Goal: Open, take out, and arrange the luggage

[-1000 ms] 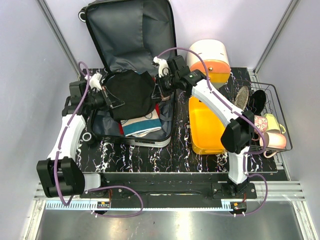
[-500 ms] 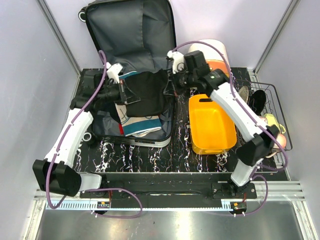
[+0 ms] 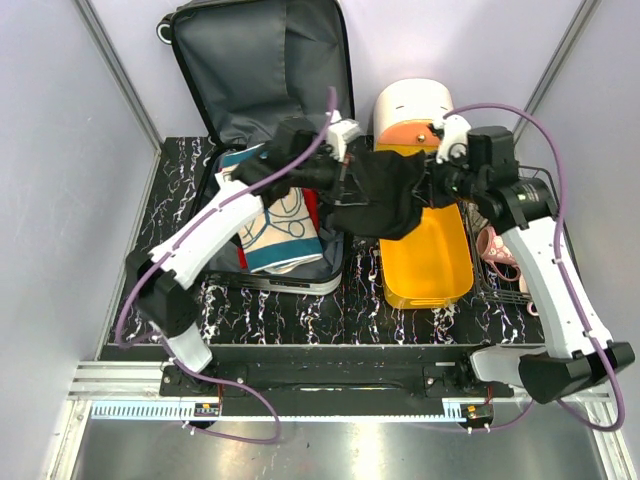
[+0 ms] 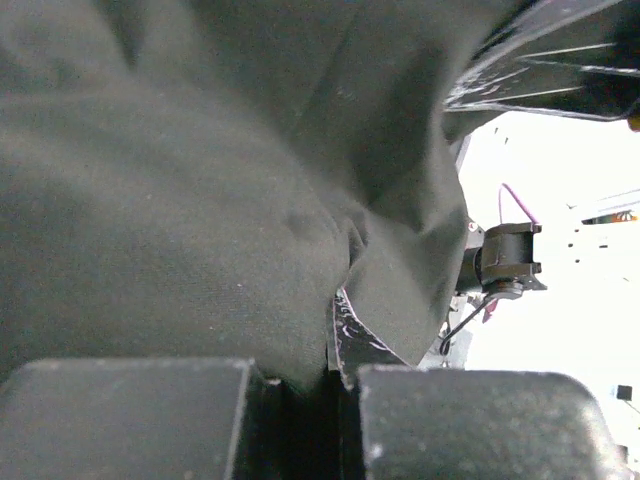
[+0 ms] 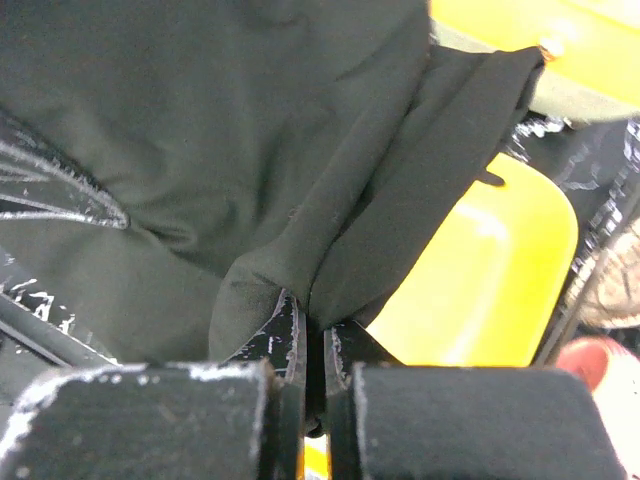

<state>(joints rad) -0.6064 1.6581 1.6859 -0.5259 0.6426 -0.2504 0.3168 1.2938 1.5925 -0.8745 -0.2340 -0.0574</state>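
Next, my right gripper releases the black garment in the orange tray (image 3: 416, 256), setting it free along the side of the tray that is nearest the wire rack. The garment now hangs stretched above the tray.
The luggage (image 3: 262, 60) lies open at the back left, grey-lined lid up against the wall, with folded patterned clothes (image 3: 278, 228) in its lower half. A black garment (image 3: 385, 197) hangs stretched between both grippers, above the top end of the orange tray (image 3: 425, 265). My left gripper (image 3: 343, 178) is shut on the garment's left edge; the cloth (image 4: 200, 200) fills the left wrist view. My right gripper (image 3: 432, 182) is shut on its right edge; the right wrist view shows the cloth (image 5: 250, 130) pinched between the fingers (image 5: 285, 335) over the tray (image 5: 470, 290).
A white-and-orange rounded drawer box (image 3: 420, 115) stands behind the tray. A wire rack (image 3: 530, 225) with plates and pink and pale mugs sits at the right edge. The dark marbled table top (image 3: 330, 310) shows in front of the luggage.
Both grippers have carried the black garment rightwards, from over the luggage to over the orange tray. The patterned clothes in the luggage are now uncovered.
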